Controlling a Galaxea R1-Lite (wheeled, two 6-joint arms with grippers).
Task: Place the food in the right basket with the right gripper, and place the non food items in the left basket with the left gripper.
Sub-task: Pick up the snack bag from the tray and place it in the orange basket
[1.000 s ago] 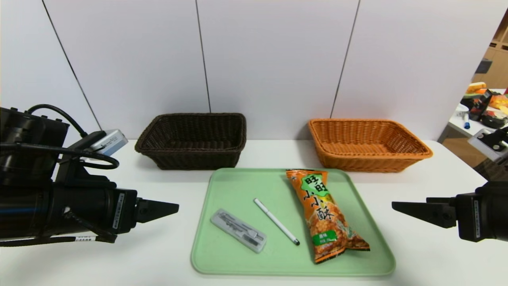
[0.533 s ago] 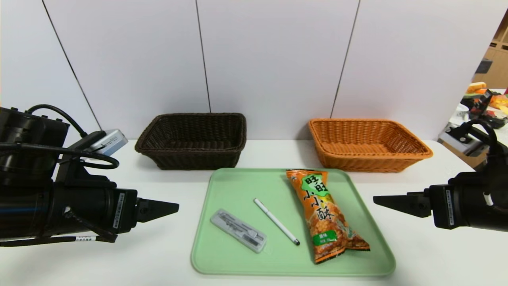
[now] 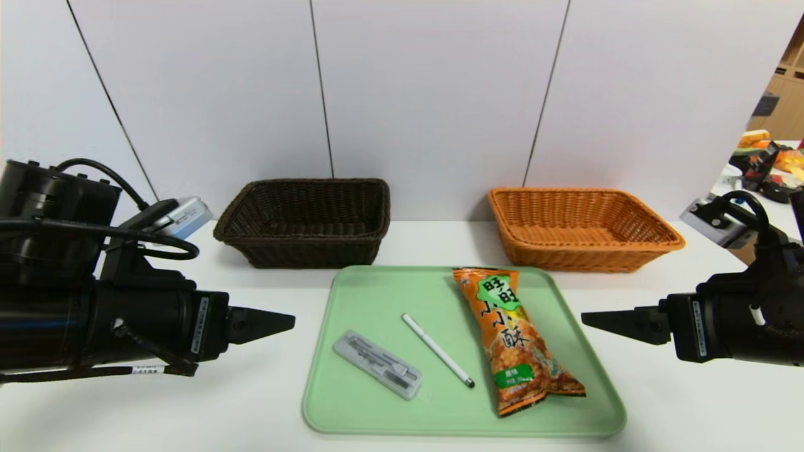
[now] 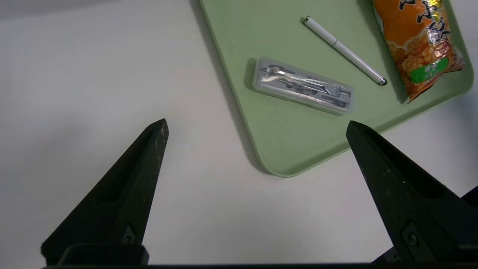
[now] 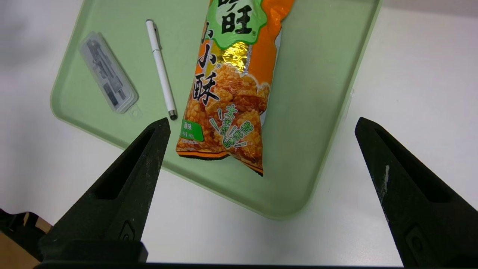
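The orange snack bag is next for my right gripper, which should go there and close across its middle [image 3: 509, 319] [image 5: 233, 57], just below the bag's big green patch.
The food, a long orange snack bag [image 3: 515, 339] [image 5: 231, 86] [image 4: 418, 45], lies on the right half of a pale green tray [image 3: 553, 414] [image 4: 298, 149] [image 5: 317, 112]. Beside it on the tray lie a white pen [image 3: 436, 358] [image 4: 343, 48] [image 5: 161, 69] and a clear case of drawing tools [image 3: 377, 365] [image 4: 302, 85] [image 5: 107, 73]. The dark brown left basket [image 3: 304, 220] and the orange-tan right basket [image 3: 581, 227] stand empty behind the tray. My left gripper [image 3: 286, 322] [image 4: 257, 125] hovers open left of the tray. My right gripper [image 3: 590, 318] [image 5: 262, 125] hovers open at the tray's right edge, near the bag's lower end.
The white table [image 3: 264, 402] ends at a white panelled wall [image 3: 427, 94] just behind the baskets. Another table with assorted packets [image 3: 763, 163] shows far right beyond the wall's edge.
My right gripper has moved left toward the tray, its wrist rising into view. My left gripper has shifted slightly right toward the tray. Tray items have not moved.
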